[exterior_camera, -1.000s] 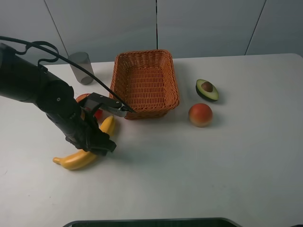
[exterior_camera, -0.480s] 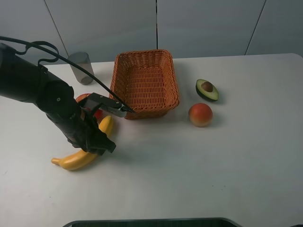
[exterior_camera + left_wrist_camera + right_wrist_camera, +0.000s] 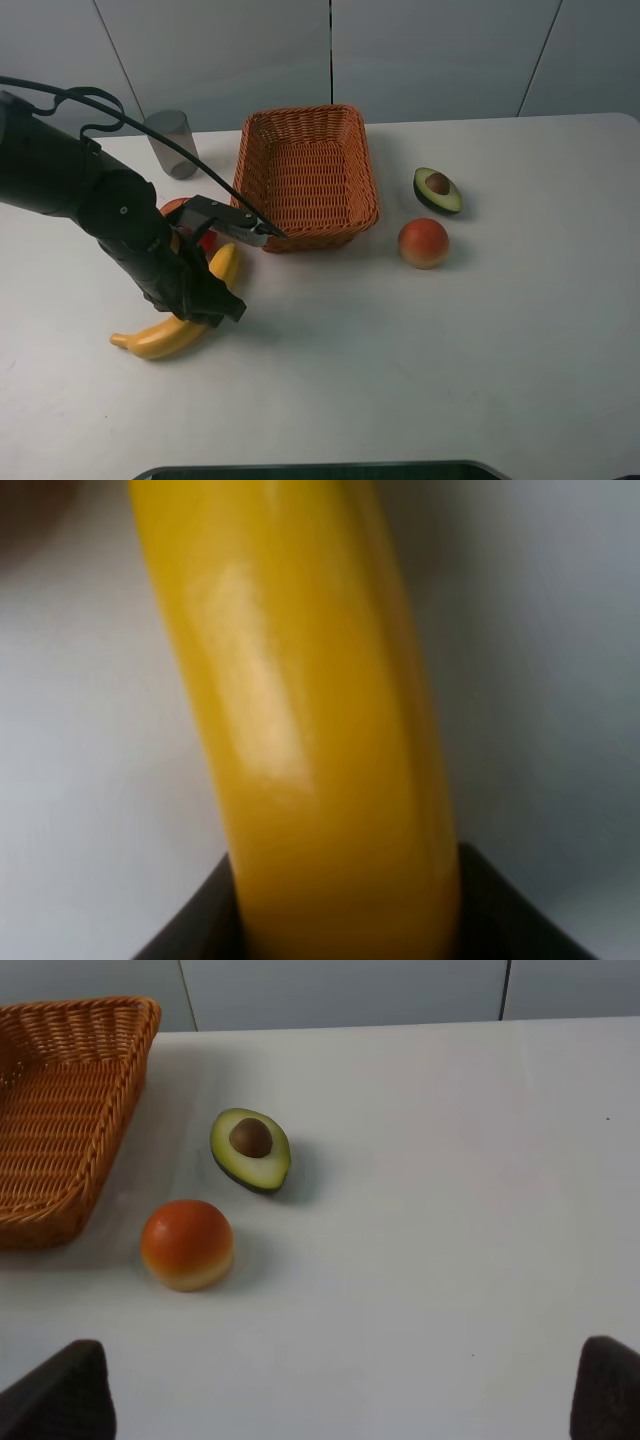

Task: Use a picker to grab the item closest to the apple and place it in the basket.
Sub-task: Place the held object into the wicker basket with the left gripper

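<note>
Next, my left gripper releases the yellow banana lengthwise on the middle of the orange wicker basket's empty bottom (image 3: pixel 316 184).
A yellow banana (image 3: pixel 165 337) lies on the white table at the left, and my left gripper (image 3: pixel 203 305) is down over its middle. The left wrist view is filled by the banana (image 3: pixel 300 710), with dark fingers (image 3: pixel 200 935) pressed against both its sides. A red apple (image 3: pixel 177 208) sits just behind the banana, mostly hidden by my left arm. The orange wicker basket (image 3: pixel 300 112) stands at the back centre with nothing in it. My right gripper (image 3: pixel 335 1392) is open over bare table and does not show in the exterior high view.
A halved avocado (image 3: pixel 437 190) and a round orange-red fruit (image 3: pixel 423 243) lie right of the basket; both show in the right wrist view, avocado (image 3: pixel 251 1149) and fruit (image 3: pixel 187 1244). A grey cup (image 3: pixel 172 143) stands at the back left.
The banana's near tip shifted slightly left and then back. My left arm has stayed almost still over it.
</note>
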`<state>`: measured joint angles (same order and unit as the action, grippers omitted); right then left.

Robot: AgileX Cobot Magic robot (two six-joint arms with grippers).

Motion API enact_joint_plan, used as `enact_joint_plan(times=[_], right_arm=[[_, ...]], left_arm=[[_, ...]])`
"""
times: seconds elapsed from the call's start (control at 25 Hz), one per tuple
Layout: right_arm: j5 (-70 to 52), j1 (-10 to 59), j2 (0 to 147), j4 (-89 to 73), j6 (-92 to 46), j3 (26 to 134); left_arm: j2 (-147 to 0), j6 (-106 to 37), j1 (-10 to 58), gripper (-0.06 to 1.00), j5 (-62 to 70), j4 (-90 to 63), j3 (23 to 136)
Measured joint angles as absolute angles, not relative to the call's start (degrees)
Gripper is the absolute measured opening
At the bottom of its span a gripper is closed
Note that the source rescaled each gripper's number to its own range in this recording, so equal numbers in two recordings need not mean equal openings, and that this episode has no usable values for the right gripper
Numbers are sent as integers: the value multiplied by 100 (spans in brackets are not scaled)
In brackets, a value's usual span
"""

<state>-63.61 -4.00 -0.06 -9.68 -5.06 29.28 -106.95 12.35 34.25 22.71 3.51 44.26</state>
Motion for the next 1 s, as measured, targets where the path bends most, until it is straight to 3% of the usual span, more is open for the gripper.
enact_joint_plan(times=[0.64, 1.0], right_arm=[[-6361, -400, -6, -968, -506, 2928], [-6361, -400, -6, -968, -506, 2928]], left_arm=[[-8925, 1208, 3425, 0, 3611, 191, 4484], [-9070, 1448, 3425, 0, 3825, -134, 5842]])
